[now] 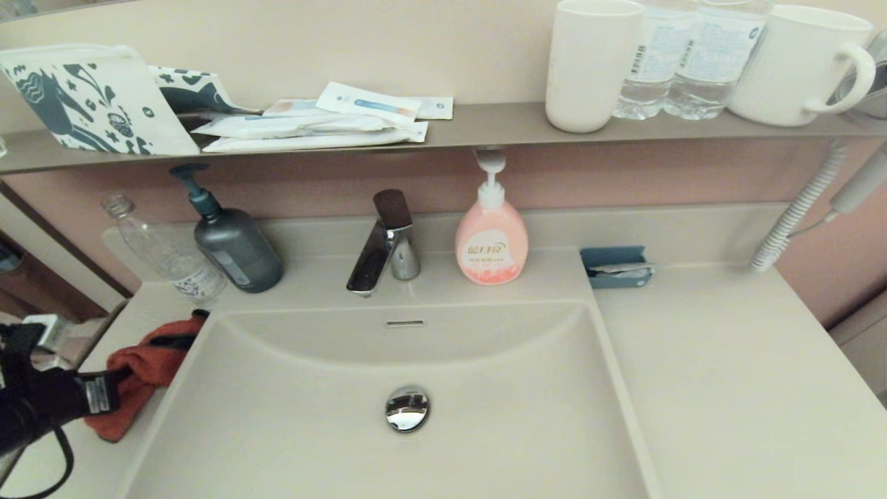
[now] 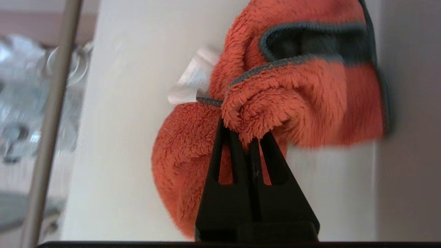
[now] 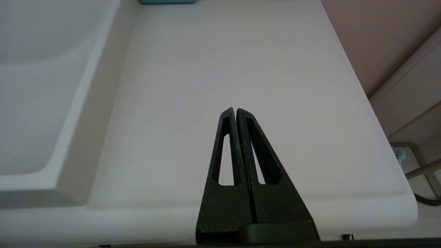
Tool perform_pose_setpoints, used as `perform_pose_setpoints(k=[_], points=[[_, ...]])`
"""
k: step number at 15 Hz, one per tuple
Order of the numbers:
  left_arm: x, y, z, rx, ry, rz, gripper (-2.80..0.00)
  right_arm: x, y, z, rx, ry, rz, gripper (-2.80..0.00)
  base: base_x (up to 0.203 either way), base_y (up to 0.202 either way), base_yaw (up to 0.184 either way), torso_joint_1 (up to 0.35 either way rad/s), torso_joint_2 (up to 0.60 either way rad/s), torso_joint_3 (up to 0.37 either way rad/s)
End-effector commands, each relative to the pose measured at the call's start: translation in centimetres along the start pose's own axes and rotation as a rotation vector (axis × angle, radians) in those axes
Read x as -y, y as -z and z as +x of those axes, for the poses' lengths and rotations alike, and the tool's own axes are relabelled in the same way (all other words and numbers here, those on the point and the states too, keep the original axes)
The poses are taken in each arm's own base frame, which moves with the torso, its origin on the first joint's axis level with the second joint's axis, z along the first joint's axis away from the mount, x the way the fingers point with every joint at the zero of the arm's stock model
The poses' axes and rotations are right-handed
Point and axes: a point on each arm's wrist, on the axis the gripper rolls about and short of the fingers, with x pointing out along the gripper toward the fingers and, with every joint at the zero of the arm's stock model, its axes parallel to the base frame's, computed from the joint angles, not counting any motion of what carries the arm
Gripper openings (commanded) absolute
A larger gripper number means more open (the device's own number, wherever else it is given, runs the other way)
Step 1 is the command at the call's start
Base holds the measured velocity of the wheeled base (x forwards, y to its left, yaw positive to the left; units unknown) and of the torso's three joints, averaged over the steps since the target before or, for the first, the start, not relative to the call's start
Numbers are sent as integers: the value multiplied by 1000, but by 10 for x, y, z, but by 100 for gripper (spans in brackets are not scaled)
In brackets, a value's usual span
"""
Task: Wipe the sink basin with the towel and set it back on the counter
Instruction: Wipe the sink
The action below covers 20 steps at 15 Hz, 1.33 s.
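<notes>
I should let go of the towel with my left gripper on the part of the counter (image 1: 145, 389) (image 2: 275, 122) beside the sink basin, in front of the clear plastic bottle.
The orange-red towel (image 1: 149, 364) lies bunched on the counter's left strip (image 1: 149, 305), beside the sink basin (image 1: 485, 423). My left gripper (image 1: 119, 380) comes in from the lower left, shut on a fold of the towel (image 2: 303, 100). In the left wrist view the fold is pinched between the tips of the left gripper (image 2: 248, 136). The basin holds only its chrome drain plug (image 1: 407, 408) and overflow slot (image 1: 405, 323). My right gripper (image 3: 236, 111) is out of the head view. It hovers shut and empty over the right counter (image 3: 224, 69).
Behind the basin stand a chrome faucet (image 1: 383, 242), a pink soap bottle (image 1: 491, 239), a grey pump bottle (image 1: 232, 242) and a clear plastic bottle (image 1: 166, 253). A blue holder (image 1: 616, 267) sits at the back right. The wall shelf (image 1: 485, 125) carries cups, bottles and packets.
</notes>
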Motion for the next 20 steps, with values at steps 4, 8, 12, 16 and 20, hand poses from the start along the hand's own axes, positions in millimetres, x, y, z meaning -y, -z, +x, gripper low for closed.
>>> perform_pose_setpoints(k=[4,8,12,16,20], points=[[5,2,-23,14,-18,15,-280,0,0,0,-1,0,0,-280,0,0,0,0,0,0],[22,-2,-40,20,9,85,-280,0,0,0,-1,-1,0,-280,0,0,0,0,0,0],[28,-4,-37,10,36,104,-280,0,0,0,0,-1,0,-280,0,0,0,0,0,0],[30,-6,-36,15,44,112,0,0,0,0,-1,-1,0,-280,0,0,0,0,0,0],[33,-15,-45,3,20,112,0,0,0,0,-1,-1,0,-280,0,0,0,0,0,0]])
